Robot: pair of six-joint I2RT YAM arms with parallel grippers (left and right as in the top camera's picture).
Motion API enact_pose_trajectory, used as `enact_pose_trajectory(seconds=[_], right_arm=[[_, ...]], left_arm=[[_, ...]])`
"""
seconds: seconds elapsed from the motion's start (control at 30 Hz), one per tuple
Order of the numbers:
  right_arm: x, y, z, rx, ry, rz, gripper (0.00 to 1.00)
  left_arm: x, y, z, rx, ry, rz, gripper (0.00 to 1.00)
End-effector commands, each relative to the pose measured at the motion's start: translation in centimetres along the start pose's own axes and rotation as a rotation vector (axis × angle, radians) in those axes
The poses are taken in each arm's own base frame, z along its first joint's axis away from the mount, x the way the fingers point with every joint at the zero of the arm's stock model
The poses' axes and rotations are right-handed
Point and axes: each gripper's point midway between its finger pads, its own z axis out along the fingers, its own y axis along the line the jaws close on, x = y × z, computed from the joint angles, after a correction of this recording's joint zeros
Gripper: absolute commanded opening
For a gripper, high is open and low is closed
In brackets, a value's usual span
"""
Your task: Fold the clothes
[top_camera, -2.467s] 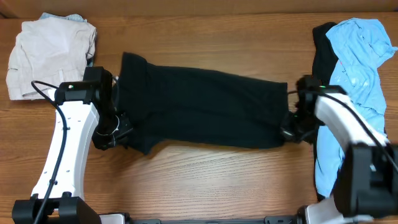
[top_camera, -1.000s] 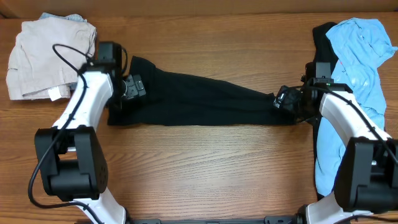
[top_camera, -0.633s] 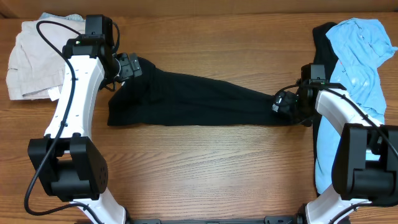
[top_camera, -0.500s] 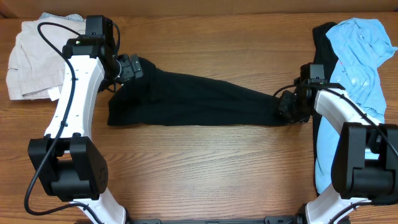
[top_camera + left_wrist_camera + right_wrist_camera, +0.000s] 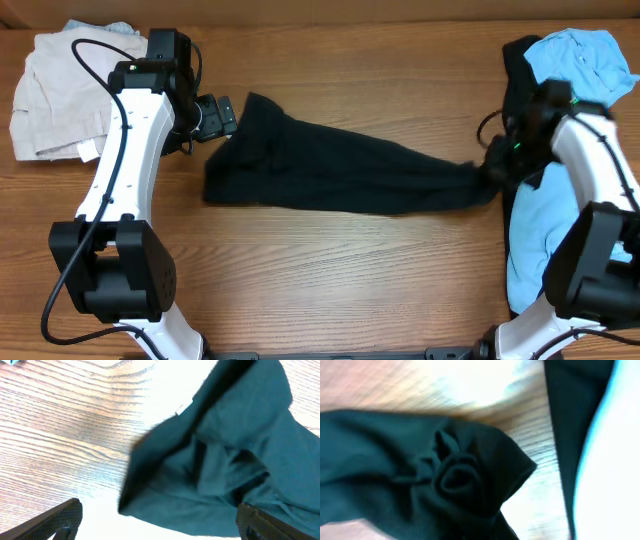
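Note:
The robot's left gripper needs to close on the middle of the loose end (image 5: 236, 148) (image 5: 162, 452) of the black garment, opposite the end in the right gripper.
The large black garment (image 5: 340, 172) lies stretched across the middle of the table. Its right end is bunched up in my right gripper (image 5: 494, 170), which is shut on it. In the right wrist view that gathered black garment (image 5: 455, 475) fills the left and middle of the frame and hides the fingers. My left gripper (image 5: 216, 116) stands open just left of the garment's upper left corner. In the left wrist view the black garment (image 5: 225, 460) lies ahead of my left gripper (image 5: 159, 508), whose wide-apart fingers hold nothing. A light blue shirt (image 5: 580, 110) lies over another black piece (image 5: 518, 75) at the right edge.
A beige cloth pile (image 5: 75, 95) sits at the back left, behind the left arm. The light blue shirt (image 5: 602, 460) and the other black piece (image 5: 575, 405) lie close to the right of the held end. Bare wood shows along the front.
The right gripper has shut on the garment's right end and drawn it to the right. The whole garment slid right, away from the open left gripper, which has moved toward the back.

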Motion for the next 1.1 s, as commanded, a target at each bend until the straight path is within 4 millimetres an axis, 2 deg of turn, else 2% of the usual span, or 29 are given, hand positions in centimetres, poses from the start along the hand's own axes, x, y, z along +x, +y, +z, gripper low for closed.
enact_pose_trajectory(seconds=[0.0,0.07,0.13,0.4,0.47,0.63,0.7,0.73,0.77,0.8,0.87,0.93,1.07], right_arm=[[-0.8,3.9,-5.1,-0.057,-0.117,-0.155,0.04],[-0.3,6.4,-5.6,-0.088,-0.132,-0.219,0.04],[0.6,9.1,-5.2,-0.105,-0.131,-0.278,0.04],[4.1,18.8,-1.9,-0.131,-0.151,-0.420,0.04],[5.1,21.8,-0.4,-0.127,-0.175,-0.445,0.04],[6.1,25.0,2.9,-0.151,-0.161,-0.460,0.04],[7.0,27.1,4.3,-0.211,-0.137,-0.504,0.06],[7.7,28.1,4.6,-0.243,-0.121,-0.522,0.10],[8.8,29.2,4.7,-0.284,-0.101,-0.559,0.35],[9.5,29.7,4.4,-0.313,-0.085,-0.600,0.65],[10.0,29.7,4.0,-0.329,-0.062,-0.623,0.76],[9.7,29.1,3.5,-0.316,-0.053,-0.607,0.85],[8.6,27.3,1.7,-0.296,-0.055,-0.599,0.92]], left_arm=[[-0.5,-0.6,-0.5,0.017,-0.021,0.026,1.00],[-0.6,-0.7,-0.5,0.019,-0.026,0.027,1.00],[-0.8,-0.8,-0.5,0.022,-0.036,0.027,1.00],[-1.4,-1.0,-0.5,0.030,-0.058,0.028,1.00],[-1.4,-1.0,-0.5,0.031,-0.060,0.028,1.00],[-1.4,-1.0,-0.5,0.031,-0.061,0.028,1.00],[-1.4,-1.0,-0.5,0.031,-0.061,0.031,1.00],[-1.4,-1.0,-0.5,0.030,-0.059,0.043,1.00],[-1.1,-0.9,-0.5,0.028,-0.047,0.057,1.00],[-0.7,-0.7,-0.4,0.022,-0.029,0.084,1.00],[-0.3,-0.6,-0.2,0.018,-0.017,0.122,1.00],[0.0,-0.5,0.2,0.015,-0.007,0.165,1.00],[0.5,-0.3,2.1,0.013,0.011,0.268,1.00]])
